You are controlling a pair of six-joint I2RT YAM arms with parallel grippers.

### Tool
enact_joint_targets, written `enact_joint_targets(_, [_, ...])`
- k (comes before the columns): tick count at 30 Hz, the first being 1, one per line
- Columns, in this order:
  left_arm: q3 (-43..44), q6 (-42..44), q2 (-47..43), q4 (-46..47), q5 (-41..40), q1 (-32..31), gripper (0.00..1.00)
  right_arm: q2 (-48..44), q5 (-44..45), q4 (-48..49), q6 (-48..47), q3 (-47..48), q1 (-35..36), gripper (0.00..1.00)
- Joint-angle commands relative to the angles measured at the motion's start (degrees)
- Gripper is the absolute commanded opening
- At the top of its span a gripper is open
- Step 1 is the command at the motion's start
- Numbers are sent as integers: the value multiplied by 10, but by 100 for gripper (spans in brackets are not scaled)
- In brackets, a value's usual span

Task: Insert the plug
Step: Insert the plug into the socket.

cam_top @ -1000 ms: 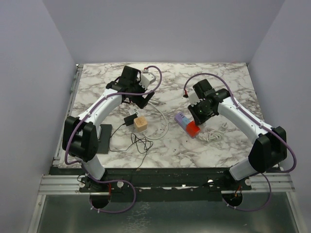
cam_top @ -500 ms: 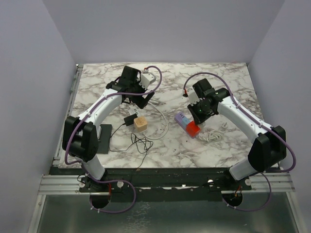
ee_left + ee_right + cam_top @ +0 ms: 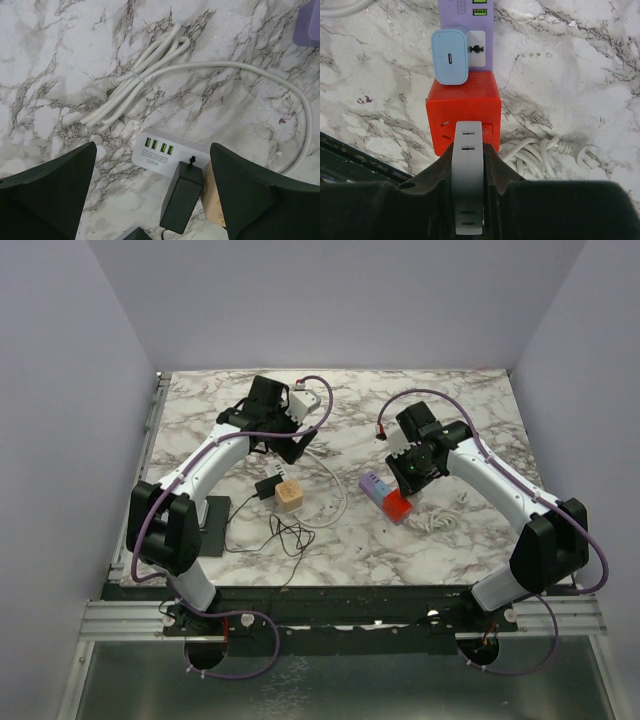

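Note:
Next, my right gripper goes down to the top side of the red socket cube [image 3: 406, 502] [image 3: 467, 133]. It will let go of the pale grey plug in it.
My right gripper [image 3: 467, 150] is shut on a pale grey plug [image 3: 467, 175], held upright just over the front face of the red socket cube [image 3: 462, 107]. The plug covers part of that face, and one set of slots shows to its left. Whether its pins touch the cube is hidden. In the top view the right gripper [image 3: 410, 475] hangs over the red cube [image 3: 398, 505]. My left gripper [image 3: 155, 190] is open, high above a white USB socket [image 3: 155, 155] with a black adapter [image 3: 181, 195] plugged in.
A purple strip [image 3: 482, 30] joins the red cube's far side and carries a light blue charger [image 3: 450, 57]. A coiled white cable [image 3: 540, 155] lies right of the cube. Another white cable bundle [image 3: 135, 82] and a wood-coloured block [image 3: 212, 200] lie under the left arm.

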Motion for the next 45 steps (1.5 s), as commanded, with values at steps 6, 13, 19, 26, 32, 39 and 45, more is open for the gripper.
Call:
enact_joint_targets(6, [-9,4,-21,-9,-6,4,96,16,-5,12,3,10,6,1])
enact_joint_targets(13, [-10,5,-21,-9,-5,4,96,17,-7,14,5,9,10,1])
enact_joint_targets(19, [-11,6,-24,-9,-6,4,96,18,-3,16,5,1,11,1])
enact_joint_targets(26, [-10,6,-22,-9,-7,3,96,22,-2,13,9,5,12,1])
enact_joint_targets(32, [-7,6,-23,-9,-7,4,96,27,-1,12,14,-2,19,1])
enact_joint_targets(39, [-4,6,-21,-10,-7,4,96,27,2,16,20,-19,23,1])
enact_joint_targets(45, [2,7,-18,-10,1,4,96,28,24,8,24,-15,24,1])
